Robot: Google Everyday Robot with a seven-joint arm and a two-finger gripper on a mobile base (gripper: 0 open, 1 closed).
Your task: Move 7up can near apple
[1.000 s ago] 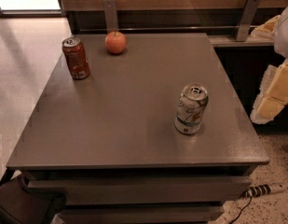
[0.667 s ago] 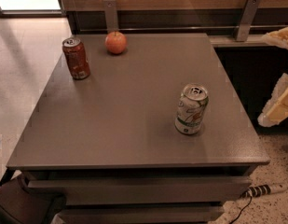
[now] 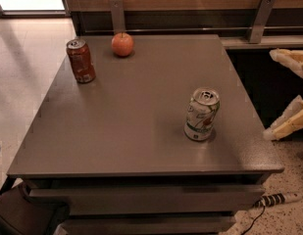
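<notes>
The standing 7up can is next, and my gripper needs to move to it and close around the middle of its body [image 3: 202, 117], between the can's top and bottom.
The 7up can [image 3: 202, 114], white and silver with green and red markings, stands upright on the grey table [image 3: 136, 126] near its front right corner. The red-orange apple [image 3: 122, 44] sits at the table's far edge, left of centre. My gripper [image 3: 290, 92] is at the right edge of the view, beyond the table's right side and to the right of the can. Its two cream fingers [image 3: 290, 60] are spread apart and hold nothing.
A reddish-brown can [image 3: 81, 60] stands upright at the far left of the table, left of the apple. A wooden wall panel with metal brackets [image 3: 259, 18] runs behind the table. A power strip [image 3: 278, 199] lies on the floor at the front right.
My gripper has moved down a little at the right edge of the view. The cans and the apple have not moved.
</notes>
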